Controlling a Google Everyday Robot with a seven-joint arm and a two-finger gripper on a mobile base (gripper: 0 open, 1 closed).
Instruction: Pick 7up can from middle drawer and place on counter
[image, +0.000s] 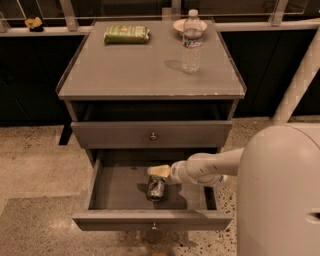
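Observation:
My gripper is going to close its fingers on the far end of the 7up can (156, 181), which is in the open middle drawer.
The middle drawer (150, 219) is pulled open below the shut upper knobbed drawer (152, 134). The 7up can (156, 188) lies on its side on the drawer floor, near the middle. My gripper (158, 171) reaches in from the right at the end of the white arm (205, 170). Its tan fingertips sit just above the can's far end. The counter (150, 70) is the flat grey top of the cabinet.
A clear plastic water bottle (191, 41) stands on the counter at the back right, with a small bowl (186, 24) behind it. A green snack bag (126, 34) lies at the back left. My white arm housing (280, 195) fills the lower right corner.

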